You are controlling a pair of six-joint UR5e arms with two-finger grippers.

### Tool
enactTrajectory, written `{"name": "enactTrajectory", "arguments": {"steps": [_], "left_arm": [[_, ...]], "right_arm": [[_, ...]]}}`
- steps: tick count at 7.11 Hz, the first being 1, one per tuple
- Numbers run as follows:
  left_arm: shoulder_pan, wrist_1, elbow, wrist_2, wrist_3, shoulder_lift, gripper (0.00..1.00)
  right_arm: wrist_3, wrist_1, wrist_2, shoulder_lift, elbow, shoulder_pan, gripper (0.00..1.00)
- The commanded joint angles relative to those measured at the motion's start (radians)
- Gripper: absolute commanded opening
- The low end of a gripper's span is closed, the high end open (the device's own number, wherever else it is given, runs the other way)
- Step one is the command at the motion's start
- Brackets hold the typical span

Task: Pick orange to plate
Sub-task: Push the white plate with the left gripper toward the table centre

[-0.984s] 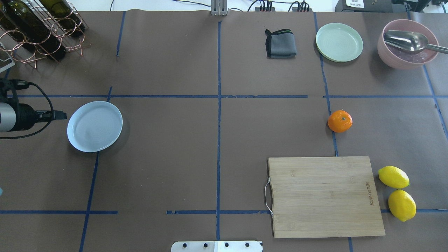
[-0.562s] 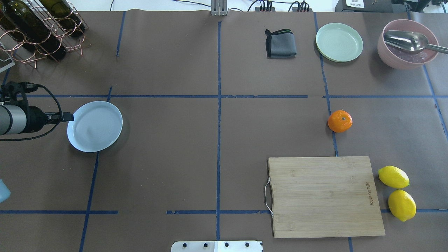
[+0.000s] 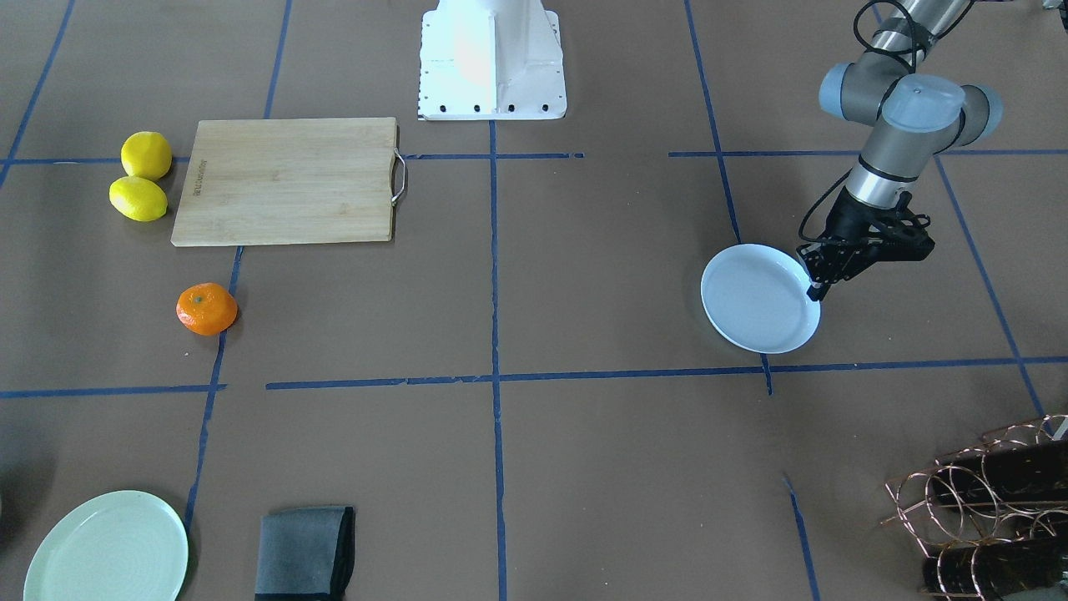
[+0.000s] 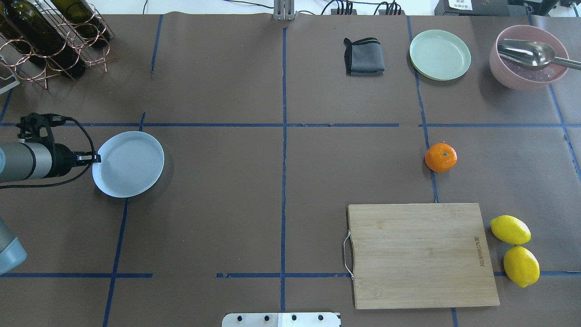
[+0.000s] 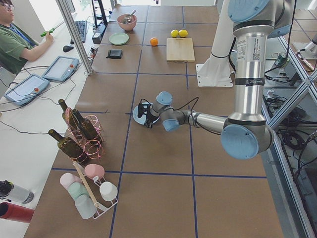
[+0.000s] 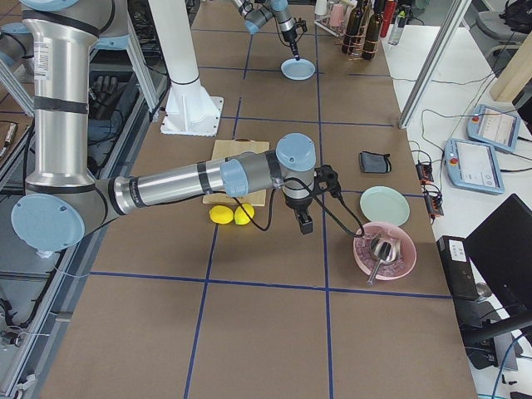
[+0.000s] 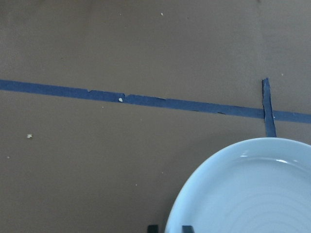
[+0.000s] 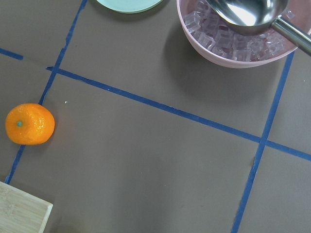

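I will release the pale bluish-white plate from my left gripper on the table's middle blue tape line (image 3: 491, 311), just before the crossing.
The pale bluish-white plate (image 4: 128, 164) lies empty on the left half of the table, also showing as plate (image 3: 759, 298) from the front. My left gripper (image 4: 96, 158) is at its left rim. In the left wrist view one dark fingertip (image 7: 153, 228) sits outside the rim and the other inside it, not yet shut on the plate's edge (image 7: 252, 189). The orange (image 4: 440, 157) rests alone far to the right, just beyond the cutting board, and shows in the right wrist view as orange (image 8: 30, 124). My right gripper (image 6: 305, 224) shows only in the exterior right view, hanging above the table; it is wide open.
A bamboo cutting board (image 4: 422, 255) lies at the near right with two lemons (image 4: 510, 229) beside it. At the back right are a pale green plate (image 4: 440, 55), a pink bowl (image 4: 529, 56) holding ice and a ladle, and a grey cloth (image 4: 364, 56). A wine rack (image 4: 50, 36) stands back left.
My left gripper has moved right from beside the plate onto its rim. The plate has slid a little to the right with it. The orange has not moved.
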Motion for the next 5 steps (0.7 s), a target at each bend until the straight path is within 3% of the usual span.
{"name": "enactTrajectory", "arguments": {"steps": [1,3,5], "left_arm": [[-0.002,0.001,-0.054,-0.009,0.004,-0.010,0.00],[-0.002,0.035,-0.068,-0.008,-0.011,-0.133,0.00],[0.010,0.215,-0.041,-0.003,-0.126,-0.354,0.00]], "right_arm": [[0.000,0.000,0.005,0.000,0.000,0.000,1.00],[0.003,0.000,0.005,0.000,0.003,0.000,1.00],[0.014,0.000,0.005,0.000,0.006,0.000,1.00]]}}
